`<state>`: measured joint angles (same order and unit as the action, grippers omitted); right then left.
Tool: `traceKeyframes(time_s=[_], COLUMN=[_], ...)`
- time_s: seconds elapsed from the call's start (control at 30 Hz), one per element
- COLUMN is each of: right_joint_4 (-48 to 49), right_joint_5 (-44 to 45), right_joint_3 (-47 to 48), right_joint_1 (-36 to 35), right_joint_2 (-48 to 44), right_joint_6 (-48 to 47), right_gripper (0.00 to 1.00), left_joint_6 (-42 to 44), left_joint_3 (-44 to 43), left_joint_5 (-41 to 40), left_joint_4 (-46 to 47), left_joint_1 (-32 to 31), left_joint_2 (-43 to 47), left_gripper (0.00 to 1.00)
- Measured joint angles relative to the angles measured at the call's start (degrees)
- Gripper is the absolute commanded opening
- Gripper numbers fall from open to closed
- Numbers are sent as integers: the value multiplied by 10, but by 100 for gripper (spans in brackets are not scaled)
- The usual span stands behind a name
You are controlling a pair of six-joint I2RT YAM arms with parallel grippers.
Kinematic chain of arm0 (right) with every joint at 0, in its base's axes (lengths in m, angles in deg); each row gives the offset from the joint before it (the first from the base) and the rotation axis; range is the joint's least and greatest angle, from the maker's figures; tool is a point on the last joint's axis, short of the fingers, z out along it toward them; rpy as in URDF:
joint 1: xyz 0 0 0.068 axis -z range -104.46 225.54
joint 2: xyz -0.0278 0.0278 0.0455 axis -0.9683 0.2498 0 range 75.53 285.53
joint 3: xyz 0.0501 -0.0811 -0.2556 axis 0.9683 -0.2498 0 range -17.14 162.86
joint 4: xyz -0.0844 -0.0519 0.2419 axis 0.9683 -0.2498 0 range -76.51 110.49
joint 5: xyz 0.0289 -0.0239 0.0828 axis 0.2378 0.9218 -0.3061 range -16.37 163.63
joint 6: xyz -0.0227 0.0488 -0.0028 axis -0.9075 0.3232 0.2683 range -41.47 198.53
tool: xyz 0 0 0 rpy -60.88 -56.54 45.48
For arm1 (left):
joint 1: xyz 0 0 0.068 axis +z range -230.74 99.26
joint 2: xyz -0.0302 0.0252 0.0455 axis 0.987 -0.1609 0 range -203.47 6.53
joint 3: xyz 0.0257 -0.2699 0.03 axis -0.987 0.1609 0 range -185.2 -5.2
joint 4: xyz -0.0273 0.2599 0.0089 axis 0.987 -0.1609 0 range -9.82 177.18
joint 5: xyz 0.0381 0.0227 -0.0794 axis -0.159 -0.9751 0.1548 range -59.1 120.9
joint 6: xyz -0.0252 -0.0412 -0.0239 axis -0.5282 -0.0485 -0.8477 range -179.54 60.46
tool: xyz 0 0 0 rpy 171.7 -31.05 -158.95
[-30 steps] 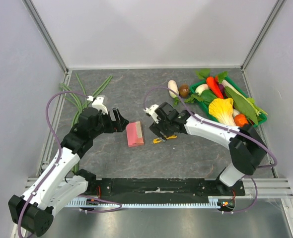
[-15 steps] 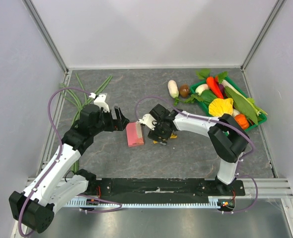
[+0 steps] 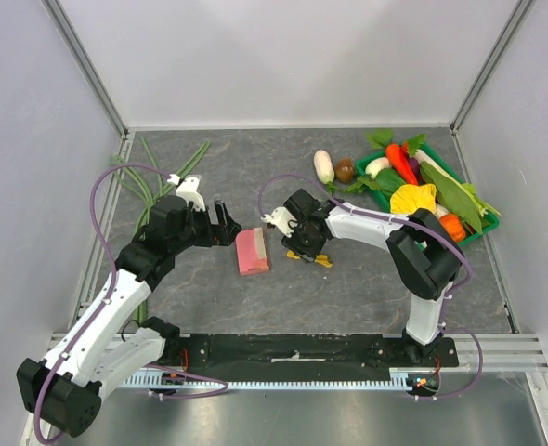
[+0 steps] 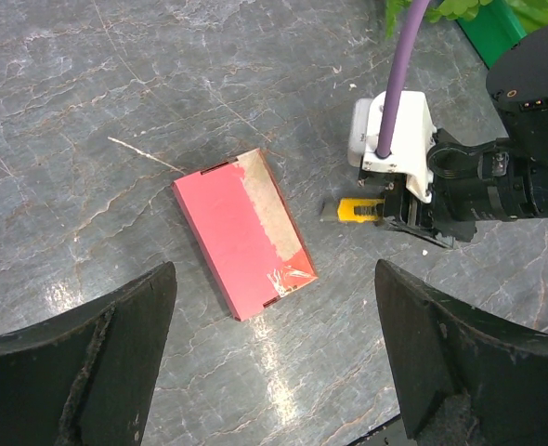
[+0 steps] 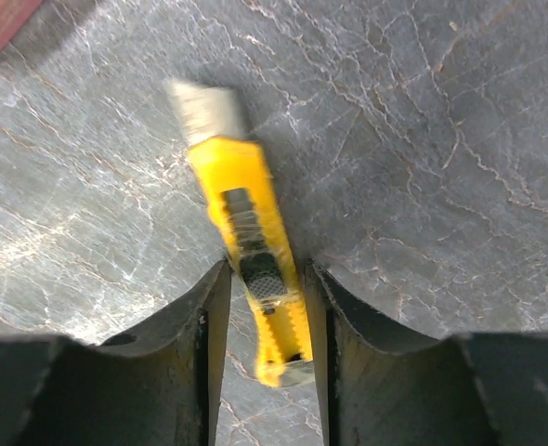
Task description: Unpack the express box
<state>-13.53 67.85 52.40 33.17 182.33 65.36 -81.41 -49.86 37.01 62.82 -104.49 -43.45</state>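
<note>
The yellow utility knife lies at a slant between my right gripper's fingers. My right gripper will open, line up with the knife's handle and pinch nearer the knife's tail end (image 5: 279,360).
The express box (image 3: 253,251), flat and pink-red with a strip of brown tape, lies on the grey table; the left wrist view looks down on the express box (image 4: 241,232). My left gripper (image 3: 226,226) hovers just left of it, open and empty, and in the left wrist view the left gripper (image 4: 274,276) has wide-spread fingers framing the box's near end. My right gripper (image 3: 302,251) is down on the table right of the box. Seen from the right wrist, the right gripper (image 5: 265,274) pinches a yellow utility knife (image 5: 251,251) at its handle, blade out toward the box.
A green tray (image 3: 481,229) full of toy vegetables stands at the back right. A white radish (image 3: 323,165) and a brown mushroom (image 3: 345,170) lie beside it. Long green stalks (image 3: 153,177) lie at the back left, behind the left arm.
The right gripper dropped onto the yellow knife and drew its fingers in against the handle. The left arm and the box stayed put.
</note>
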Motion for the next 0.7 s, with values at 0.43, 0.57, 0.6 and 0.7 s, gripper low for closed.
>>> traceKeyframes(time_s=[0.43,0.57,0.6,0.7], right_joint_4=[21,26,28,34], right_joint_5=[18,32,34,42], right_joint_3=[-40,-72,-77,-89], right_joint_1=[-11,-22,-23,-25], right_joint_2=[-29,-53,-57,-66], right_joint_6=[120,143,150,165], right_gripper=[67,59,57,50], left_joint_6=[0,-1,-1,-6], left_joint_3=[0,1,2,5], left_joint_5=[3,5,6,8], left_joint_4=[0,1,1,1], left_joint_1=[0,0,0,0], left_joint_2=[-2,-7,-9,-17], left_gripper=[92,92,92,92])
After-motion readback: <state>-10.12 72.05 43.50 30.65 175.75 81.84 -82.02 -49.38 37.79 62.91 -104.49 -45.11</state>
